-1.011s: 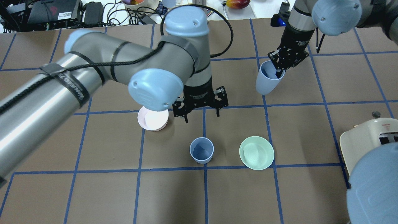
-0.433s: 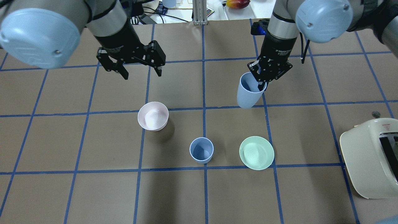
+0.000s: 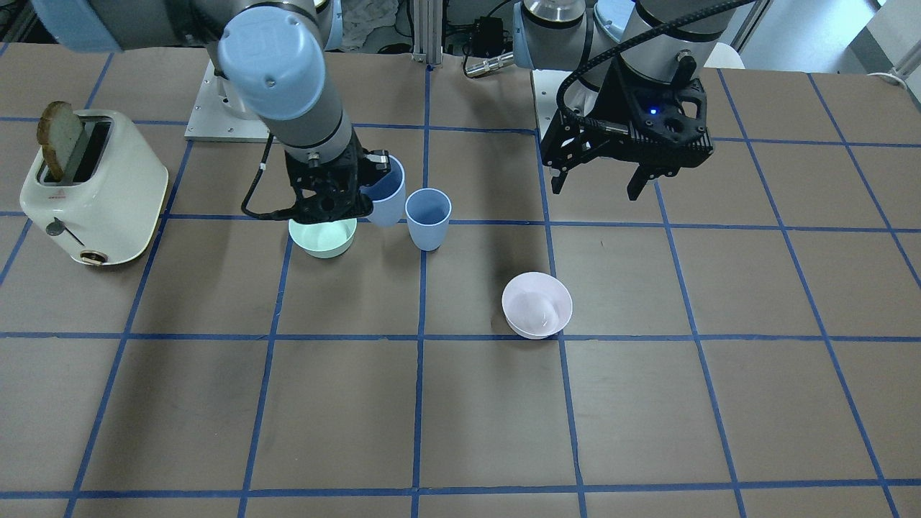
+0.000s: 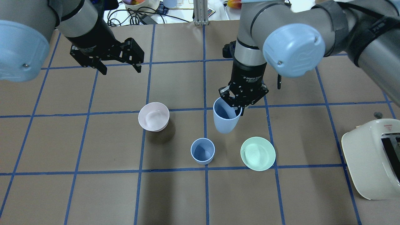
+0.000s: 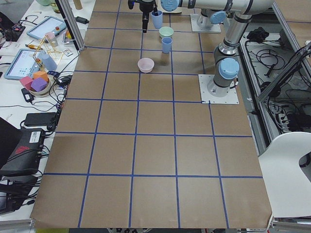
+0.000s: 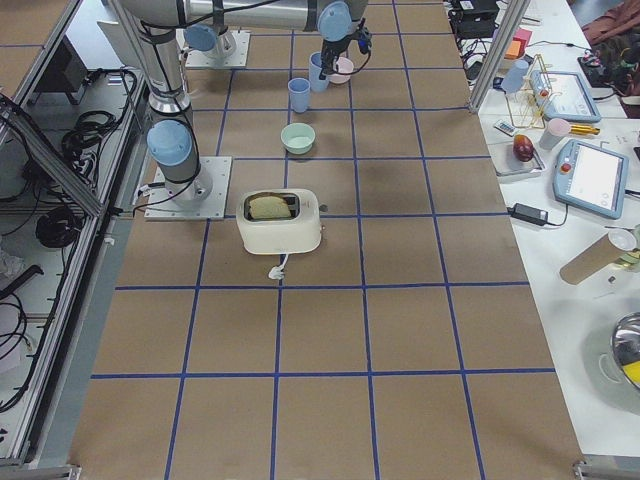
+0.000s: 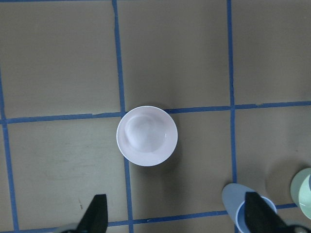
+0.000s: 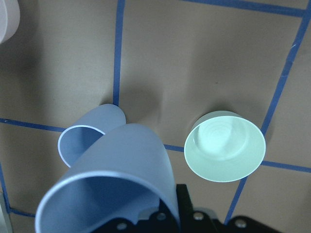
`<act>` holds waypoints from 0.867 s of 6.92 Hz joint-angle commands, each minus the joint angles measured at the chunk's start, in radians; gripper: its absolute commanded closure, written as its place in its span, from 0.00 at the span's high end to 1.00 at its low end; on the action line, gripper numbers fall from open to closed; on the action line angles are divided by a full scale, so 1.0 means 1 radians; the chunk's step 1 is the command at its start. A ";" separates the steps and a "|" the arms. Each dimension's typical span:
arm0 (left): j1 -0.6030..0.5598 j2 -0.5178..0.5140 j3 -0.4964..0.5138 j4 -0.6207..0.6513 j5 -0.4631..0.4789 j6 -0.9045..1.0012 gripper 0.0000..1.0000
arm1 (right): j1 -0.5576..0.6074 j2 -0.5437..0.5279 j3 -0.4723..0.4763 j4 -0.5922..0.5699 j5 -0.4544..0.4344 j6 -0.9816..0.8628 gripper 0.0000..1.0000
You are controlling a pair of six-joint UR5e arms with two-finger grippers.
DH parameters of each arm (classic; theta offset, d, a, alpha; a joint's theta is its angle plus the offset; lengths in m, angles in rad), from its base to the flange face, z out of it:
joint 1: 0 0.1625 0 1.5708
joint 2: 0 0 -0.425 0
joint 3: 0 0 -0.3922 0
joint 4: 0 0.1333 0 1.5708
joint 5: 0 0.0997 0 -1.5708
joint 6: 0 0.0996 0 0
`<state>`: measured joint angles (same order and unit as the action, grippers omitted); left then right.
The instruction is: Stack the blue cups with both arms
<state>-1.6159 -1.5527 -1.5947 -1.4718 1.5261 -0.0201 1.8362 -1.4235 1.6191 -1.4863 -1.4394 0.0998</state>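
Next, I release the held blue cup, now in the air beside the standing one, inside the opening of the standing blue cup (image 3: pixel 429 208) (image 8: pixel 82 144) with my right gripper.
One blue cup (image 4: pixel 202 151) stands upright on the table, also in the front view (image 3: pixel 428 218) and the right wrist view (image 8: pixel 80 136). My right gripper (image 4: pixel 239 104) is shut on the rim of the second blue cup (image 4: pixel 225 118), holding it in the air just behind and to the right of the standing cup; it also shows in the front view (image 3: pixel 387 191) and the right wrist view (image 8: pixel 112 189). My left gripper (image 4: pixel 120 67) is open and empty, raised at the far left, above the pink bowl (image 7: pixel 146 136).
A pale pink bowl (image 4: pixel 153 116) sits left of the standing cup. A mint-green bowl (image 4: pixel 257 153) sits to its right, close under the held cup. A cream toaster (image 4: pixel 373 156) with a bread slice (image 3: pixel 61 137) stands at the right edge.
My right gripper has carried its blue cup down and left, from the far right toward the standing cup. My left arm has pulled away from the table's middle to the far left.
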 commanded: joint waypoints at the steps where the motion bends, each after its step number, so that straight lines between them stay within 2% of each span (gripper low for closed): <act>1: 0.005 0.020 -0.037 0.025 0.023 -0.009 1.00 | 0.113 -0.028 0.118 -0.145 0.002 0.133 0.00; 2: 0.004 0.022 -0.037 0.025 0.025 -0.009 1.00 | 0.138 -0.022 0.160 -0.231 0.032 0.168 0.00; 3: 0.004 0.022 -0.039 0.025 0.025 -0.011 1.00 | 0.140 -0.022 0.175 -0.251 0.055 0.185 0.00; 6: 0.004 0.022 -0.038 0.025 0.025 -0.012 1.00 | 0.138 -0.018 0.180 -0.258 0.042 0.184 0.00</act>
<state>-1.6122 -1.5310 -1.6332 -1.4466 1.5509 -0.0317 1.9739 -1.4430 1.7957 -1.7416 -1.3922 0.2824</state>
